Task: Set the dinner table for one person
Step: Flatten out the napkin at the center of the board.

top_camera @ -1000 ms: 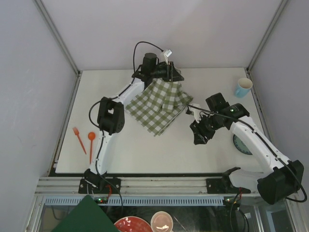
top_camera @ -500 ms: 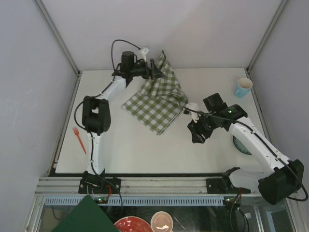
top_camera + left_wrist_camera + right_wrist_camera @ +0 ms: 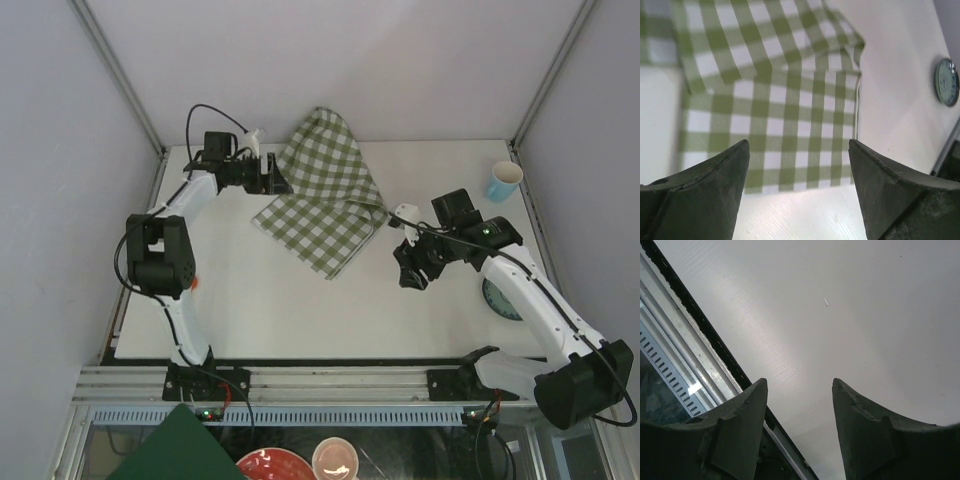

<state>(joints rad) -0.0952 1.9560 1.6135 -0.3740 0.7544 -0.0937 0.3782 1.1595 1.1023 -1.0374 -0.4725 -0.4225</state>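
Note:
My left gripper is to grab the checked cloth's corner (image 3: 256,218) nearest the orange utensil next, where the flat near part of the cloth ends.
The dinner table (image 3: 300,310) is the off-white top. A green-and-white checked cloth (image 3: 325,195) lies rumpled at its back middle, its far part raised above the back edge. My left gripper (image 3: 282,182) is open and empty at the cloth's left edge. In the left wrist view the gripper (image 3: 798,145) has its jaws wide apart, with the cloth (image 3: 790,100) just beyond the tips. My right gripper (image 3: 405,282) is open and empty, right of the cloth. In the right wrist view it (image 3: 799,382) hangs over bare table near the front rail.
A light blue cup (image 3: 504,181) stands at the back right. A patterned plate (image 3: 497,298), also in the left wrist view (image 3: 946,82), lies at the right, partly under my right arm. A bit of an orange utensil (image 3: 192,283) shows behind my left arm. A red bowl (image 3: 270,466) sits below the front rail.
My left gripper let go of the cloth and swung left along the back edge. The cloth dropped and spread out. My right gripper shifted only slightly.

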